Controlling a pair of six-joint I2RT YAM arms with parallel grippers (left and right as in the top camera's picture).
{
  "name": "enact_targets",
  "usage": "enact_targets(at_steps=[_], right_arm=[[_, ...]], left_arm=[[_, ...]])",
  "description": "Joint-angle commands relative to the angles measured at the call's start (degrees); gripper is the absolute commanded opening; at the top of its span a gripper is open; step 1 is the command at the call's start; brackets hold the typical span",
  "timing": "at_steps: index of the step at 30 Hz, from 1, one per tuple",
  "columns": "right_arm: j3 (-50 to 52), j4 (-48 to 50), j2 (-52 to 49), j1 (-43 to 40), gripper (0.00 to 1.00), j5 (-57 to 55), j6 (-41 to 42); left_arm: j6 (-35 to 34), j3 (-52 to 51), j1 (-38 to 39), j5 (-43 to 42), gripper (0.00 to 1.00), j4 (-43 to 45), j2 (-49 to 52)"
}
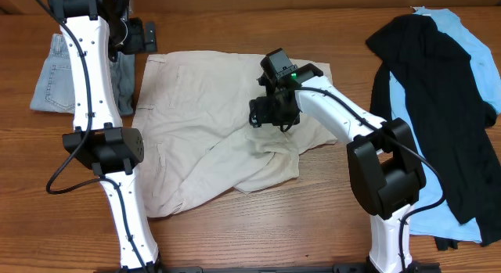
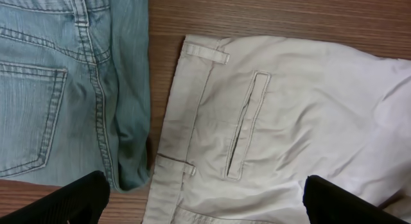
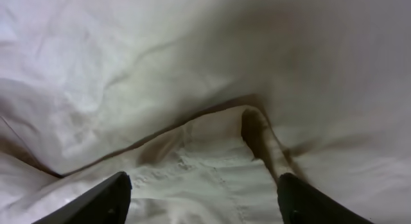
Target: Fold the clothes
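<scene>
One leg of the khaki shorts is bunched up against the other leg. Next, my right gripper takes this leg's fold (image 3: 215, 134) and spreads it out toward my base.
The pale beige khaki shorts (image 1: 196, 124) lie spread and rumpled mid-table, one leg folded over toward the front. My right gripper (image 1: 275, 116) is open, low over the shorts' right part; its wrist view shows a fabric fold and hem (image 3: 212, 153) between the open fingers (image 3: 202, 201). My left gripper (image 1: 137, 37) is open at the far left, above the shorts' waistband corner; its wrist view shows the waistband, belt loops and welt pocket (image 2: 247, 121). A black top (image 1: 438, 93) lies over a sky-blue top (image 1: 470, 46) at the right.
Folded light-blue denim jeans (image 1: 59, 73) lie at the far left beside the shorts, also in the left wrist view (image 2: 64, 83). Wooden table (image 1: 313, 226) all round. The left arm's column stands over the left side.
</scene>
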State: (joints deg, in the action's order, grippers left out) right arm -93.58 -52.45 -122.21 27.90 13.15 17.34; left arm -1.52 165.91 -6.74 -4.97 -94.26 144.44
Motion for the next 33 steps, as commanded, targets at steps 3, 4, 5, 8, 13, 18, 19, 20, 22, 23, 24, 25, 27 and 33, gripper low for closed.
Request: enact_targets(at_steps=[3, 4, 5, 8, 13, 18, 19, 20, 22, 23, 24, 25, 27, 33], right_arm=[[-1.79, -0.59, -0.22, 0.9, 0.8, 0.42, 16.61], [-1.79, -0.83, -0.22, 1.11, 0.84, 0.44, 18.29], [-1.79, -1.14, -0.22, 1.46, 0.89, 0.44, 20.59], [-1.79, -1.14, -0.22, 2.71, 1.0, 0.39, 27.74], [-1.75, -0.33, -0.22, 7.1, 1.0, -8.13, 38.53], [-1.75, 0.52, -0.22, 10.1, 1.0, -14.45, 41.66], [-1.75, 0.5, -0.22, 10.12, 1.0, -14.6, 41.64], [-1.75, 0.48, -0.24, 10.12, 0.98, -14.6, 41.64], [-1.73, 0.42, -0.24, 10.12, 0.93, -14.6, 41.64], [-1.68, 0.37, -0.24, 10.12, 0.89, -14.6, 41.64], [-1.68, 0.28, -0.24, 10.12, 0.86, -14.6, 41.62], [-1.68, 0.22, -0.24, 10.12, 0.81, -14.6, 41.62], [-1.68, 0.22, -0.24, 10.12, 0.72, -14.58, 41.59], [-1.68, 0.39, -0.22, 10.12, 0.04, -14.08, 41.38]], left_arm=[[0.7, 1.09, 0.44, -1.07, 1.0, 0.11, -0.52], [0.7, 1.09, 0.46, -1.05, 1.0, 0.02, -0.52], [0.7, 1.09, 0.46, -1.05, 1.0, -0.07, -0.52], [0.7, 1.09, 0.46, -1.05, 1.0, -0.37, -0.52], [0.7, 1.09, 0.46, -1.05, 1.0, -0.83, -0.52], [0.7, 1.09, 0.46, -1.05, 1.0, -0.9, -0.52], [0.7, 1.09, 0.46, -1.05, 1.0, -0.87, -0.52], [0.7, 1.09, 0.46, -1.05, 1.0, -0.87, -0.52], [0.7, 1.09, 0.46, -1.03, 1.0, -0.9, -0.52], [0.7, 1.09, 0.44, -0.98, 1.0, -0.9, -0.52], [0.7, 1.09, 0.44, -0.83, 1.0, -0.9, -0.5], [0.72, 1.09, 0.44, -0.74, 1.0, -0.9, -0.52], [0.72, 1.09, 0.44, -0.61, 1.0, -1.03, -0.52], [0.7, 1.09, 0.44, -0.61, 1.0, -1.07, -0.52]])
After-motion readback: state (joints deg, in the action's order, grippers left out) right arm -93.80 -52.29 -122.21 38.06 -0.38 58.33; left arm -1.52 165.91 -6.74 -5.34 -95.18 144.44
